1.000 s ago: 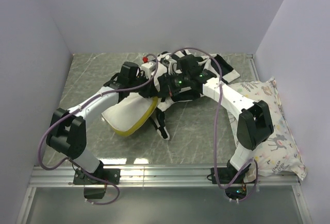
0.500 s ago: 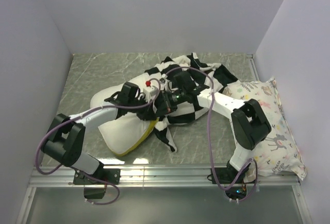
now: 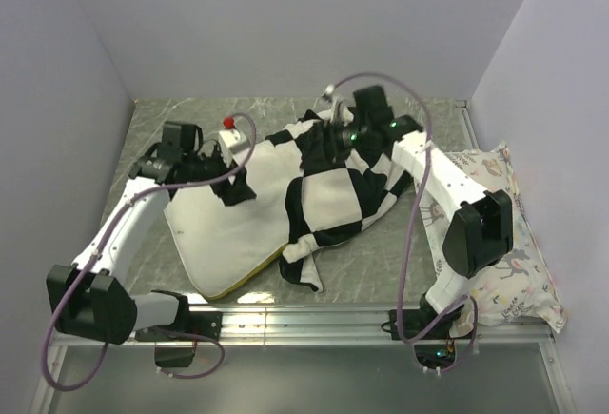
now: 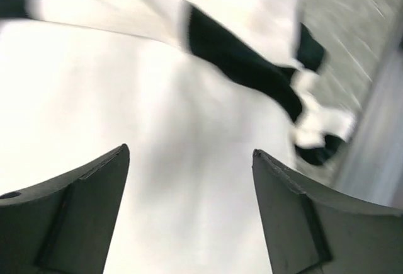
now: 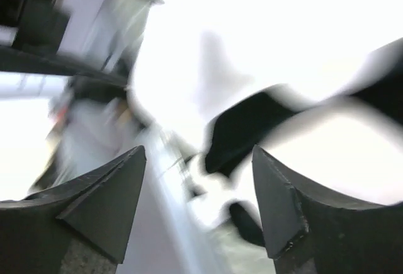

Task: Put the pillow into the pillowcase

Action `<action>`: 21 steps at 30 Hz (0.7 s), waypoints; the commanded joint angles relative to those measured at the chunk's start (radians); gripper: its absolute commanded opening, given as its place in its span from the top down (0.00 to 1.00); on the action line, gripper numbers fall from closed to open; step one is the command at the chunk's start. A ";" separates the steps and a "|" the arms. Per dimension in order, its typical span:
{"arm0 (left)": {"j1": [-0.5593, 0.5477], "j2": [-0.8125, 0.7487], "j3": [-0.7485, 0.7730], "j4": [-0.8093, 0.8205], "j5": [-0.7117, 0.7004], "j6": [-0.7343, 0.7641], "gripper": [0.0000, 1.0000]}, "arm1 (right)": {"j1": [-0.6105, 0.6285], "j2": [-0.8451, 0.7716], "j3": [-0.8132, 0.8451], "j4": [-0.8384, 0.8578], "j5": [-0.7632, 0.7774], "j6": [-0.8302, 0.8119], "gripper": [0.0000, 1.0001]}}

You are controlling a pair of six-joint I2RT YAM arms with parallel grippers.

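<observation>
The checked pillowcase's black edge point(image 3: 278, 136) crosses the far side of the white pillow, and I need to close my right gripper on it there.
The white pillow point(image 3: 224, 228) lies flat left of the middle, its yellow band point(image 3: 249, 279) along the near edge. The black-and-white checked pillowcase point(image 3: 338, 190) lies crumpled over the pillow's right end; whether that end is inside, I cannot tell. My left gripper point(image 3: 238, 184) hovers over the pillow's far part, open. In the left wrist view this gripper point(image 4: 190, 151) holds nothing, with the pillow point(image 4: 157, 160) below and the pillowcase point(image 4: 239, 60) beyond. My right gripper point(image 3: 330, 128) is above the pillowcase's far edge, and it point(image 5: 198, 149) is open over blurred checked cloth point(image 5: 252, 129).
A deer-and-plant print pillow point(image 3: 500, 243) lies against the right wall beside the right arm. A metal rail point(image 3: 304, 319) runs along the near table edge. White walls close in the back and both sides.
Both grippers have gone from shut to open and let go of the cloth. The left arm pulled back to the left and the right arm to the back. The pillowcase now sags over the pillow.
</observation>
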 commanded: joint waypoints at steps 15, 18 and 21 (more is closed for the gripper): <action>0.260 0.422 0.220 0.195 -0.208 -0.061 0.02 | 0.141 0.597 0.843 0.004 0.879 -0.155 0.26; 0.274 0.424 0.185 0.218 -0.211 -0.067 0.01 | 0.174 0.647 0.847 0.066 0.950 -0.196 0.26; 0.294 0.424 0.159 0.230 -0.201 -0.069 0.01 | 0.189 0.691 0.844 0.101 0.966 -0.196 0.26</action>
